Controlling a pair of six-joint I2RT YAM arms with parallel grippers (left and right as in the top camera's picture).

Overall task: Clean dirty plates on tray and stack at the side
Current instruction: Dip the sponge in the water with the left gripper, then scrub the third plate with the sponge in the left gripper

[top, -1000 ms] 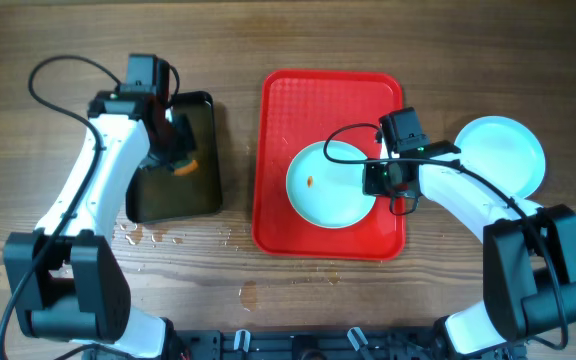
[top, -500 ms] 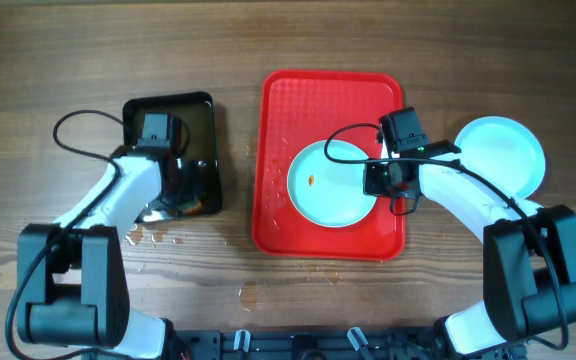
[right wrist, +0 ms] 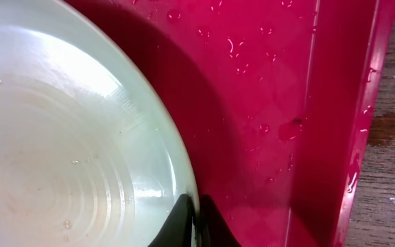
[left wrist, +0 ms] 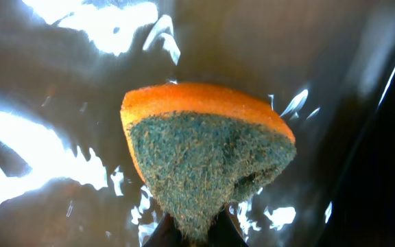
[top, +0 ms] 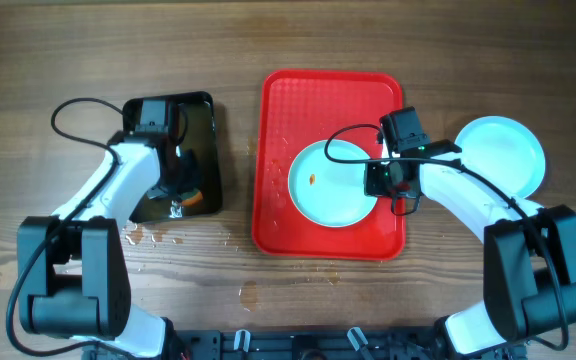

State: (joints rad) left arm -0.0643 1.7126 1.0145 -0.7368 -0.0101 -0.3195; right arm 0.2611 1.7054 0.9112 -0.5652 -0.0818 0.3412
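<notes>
I will use my left gripper to release the orange sponge in the near half of the black tray of water [top: 172, 184].
A pale light-blue plate [top: 330, 184] with a small orange-brown stain lies on the red tray [top: 308, 100]. My right gripper [top: 380, 178] is shut on the plate's right rim; the wrist view shows the rim [right wrist: 184, 171] pinched between the fingers [right wrist: 196, 226]. Another light-blue plate [top: 503, 152] lies on the table to the right of the tray. My left gripper [top: 180, 195] is shut on an orange sponge with a green scouring face [left wrist: 204, 154], over the black tray of water [top: 198, 115].
Water drops and wet patches lie on the wood in front of the black tray [top: 183, 238] and in front of the red tray [top: 250, 293]. Cables loop off both arms.
My left arm came down towards the black tray and shifted slightly sideways, still holding the sponge. My right gripper and the plate have not moved.
</notes>
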